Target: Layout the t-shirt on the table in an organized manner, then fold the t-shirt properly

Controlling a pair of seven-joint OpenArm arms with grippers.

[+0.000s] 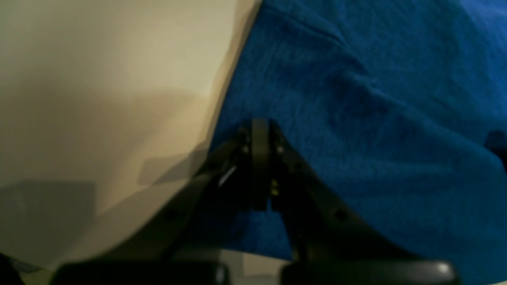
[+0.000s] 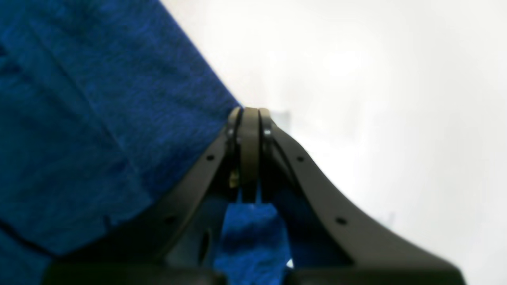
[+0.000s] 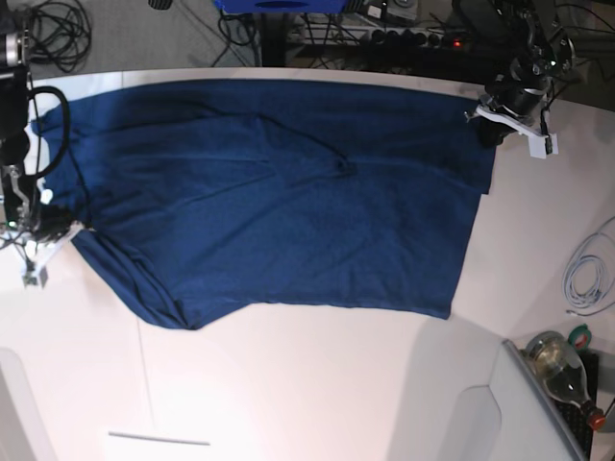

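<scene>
My right gripper is holding the side edge of the t-shirt while the t-shirt's far corner lies rumpled, so it should let go and take the rumpled corner (image 3: 177,314) to straighten it.
The dark blue t-shirt (image 3: 288,192) lies spread across the white table (image 3: 317,384), with some creases and a rumpled lower-left corner. My left gripper (image 3: 488,130) is at the shirt's far right corner. In the left wrist view its jaws (image 1: 259,124) are shut on the t-shirt's (image 1: 376,118) edge, with cloth showing between the fingers. My right gripper (image 3: 58,230) is at the shirt's left edge. In the right wrist view it (image 2: 249,113) is shut on the t-shirt's (image 2: 99,118) border, with bare table (image 2: 376,99) beside it.
A coiled white cable (image 3: 586,274) lies at the table's right edge. A bottle (image 3: 562,370) and a green tape roll (image 3: 581,336) sit at the lower right. Cables and a power strip (image 3: 384,36) run behind the table. A white panel (image 3: 461,423) stands front right.
</scene>
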